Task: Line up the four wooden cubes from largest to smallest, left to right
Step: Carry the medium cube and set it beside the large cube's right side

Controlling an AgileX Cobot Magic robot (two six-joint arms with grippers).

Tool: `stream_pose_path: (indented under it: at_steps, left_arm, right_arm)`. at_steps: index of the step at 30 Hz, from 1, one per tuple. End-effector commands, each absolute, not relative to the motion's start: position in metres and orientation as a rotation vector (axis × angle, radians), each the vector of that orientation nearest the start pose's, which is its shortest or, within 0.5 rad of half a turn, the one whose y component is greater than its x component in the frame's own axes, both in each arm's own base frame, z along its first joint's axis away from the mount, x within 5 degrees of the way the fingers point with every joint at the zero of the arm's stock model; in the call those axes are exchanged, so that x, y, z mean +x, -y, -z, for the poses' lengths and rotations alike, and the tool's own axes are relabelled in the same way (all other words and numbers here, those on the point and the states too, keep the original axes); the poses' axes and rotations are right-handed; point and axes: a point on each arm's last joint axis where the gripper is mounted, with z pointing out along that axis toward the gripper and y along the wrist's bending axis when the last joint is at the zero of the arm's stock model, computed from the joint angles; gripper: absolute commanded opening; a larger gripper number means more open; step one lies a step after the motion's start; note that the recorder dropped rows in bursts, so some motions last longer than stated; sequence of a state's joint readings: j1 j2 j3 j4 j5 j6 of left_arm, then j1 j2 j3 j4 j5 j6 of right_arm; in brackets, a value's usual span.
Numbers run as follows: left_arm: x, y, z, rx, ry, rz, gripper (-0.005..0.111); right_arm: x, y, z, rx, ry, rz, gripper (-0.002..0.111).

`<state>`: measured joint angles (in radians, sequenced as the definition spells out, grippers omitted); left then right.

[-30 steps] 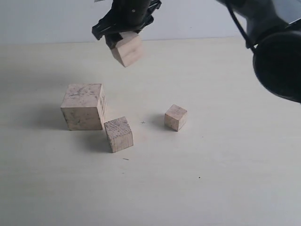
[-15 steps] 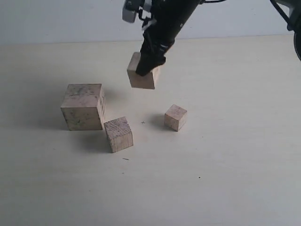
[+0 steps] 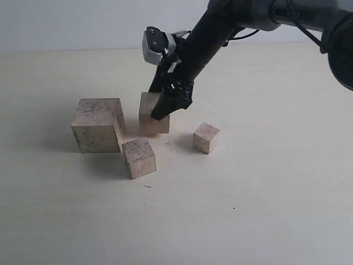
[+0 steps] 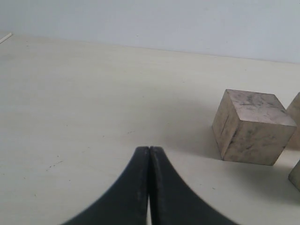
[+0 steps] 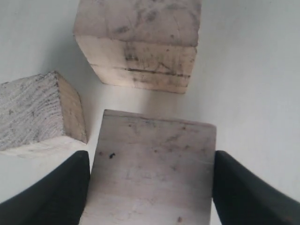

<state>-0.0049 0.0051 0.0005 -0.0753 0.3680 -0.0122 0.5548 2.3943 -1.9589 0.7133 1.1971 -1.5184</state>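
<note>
Next, I release the second-largest cube with my right gripper snug [image 3: 134, 126] [image 5: 144, 123] against the largest cube, just behind the third cube.
The largest wooden cube [image 3: 98, 125] stands at the left of the table. Just right of it, my right gripper [image 3: 163, 110] is shut on the second-largest cube [image 3: 150, 115], held low at the table surface; I cannot tell whether it touches. In the right wrist view this cube [image 5: 152, 168] fills the space between the black fingers [image 5: 61, 192], with the largest cube [image 5: 140, 42] beyond it. The third cube [image 3: 139, 157] lies in front, turned askew. The smallest cube [image 3: 206, 137] sits apart at the right. My left gripper [image 4: 149, 149] is shut and empty, facing bare table, with the largest cube [image 4: 253, 126] off to the right in its view.
The pale table [image 3: 265, 193] runs wide to the front and right. A light wall [image 3: 66, 22] rises behind it. The right arm [image 3: 220, 27] slants in from the upper right over the table's back part.
The right gripper has carried the second-largest cube down from high above the table to beside the largest cube. The other three cubes have not moved.
</note>
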Motion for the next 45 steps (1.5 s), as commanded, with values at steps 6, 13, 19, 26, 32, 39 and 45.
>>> stream_pose_path:
  at_steps: [6,13,19,26,32,39,45]
  left_arm:
    - [0.053,0.003,-0.181,-0.052,-1.84,0.096,0.0]
    - [0.053,0.003,-0.181,-0.052,-1.84,0.096,0.0]
    - [0.053,0.003,-0.181,-0.052,-1.84,0.096,0.0]
    - [0.053,0.003,-0.181,-0.052,-1.84,0.096,0.0]
    - [0.053,0.003,-0.181,-0.052,-1.84,0.096,0.0]
    - [0.053,0.003,-0.181,-0.052,-1.84,0.096,0.0]
    - [0.053,0.003,-0.181,-0.052,-1.84,0.096,0.0]
  right_arm:
    - [0.372,-0.319,-0.14,-2.169,-1.548,-0.895,0.0]
    - [0.366,-0.331,-0.136,-2.205,-1.566,-0.78,0.0]
    - [0.361,-0.338,-0.135,-2.214,-1.554,-0.766,0.0]
    - [0.362,-0.339,-0.135,-2.18,-1.605,-0.763,0.0]
    - [0.361,-0.338,-0.135,-2.186,-1.605,-0.781,0.0]
    - [0.36,-0.339,-0.136,-2.161,-1.64,-0.8,0.0]
    - [0.36,-0.341,-0.124,-2.148,-1.664,-0.841,0.0]
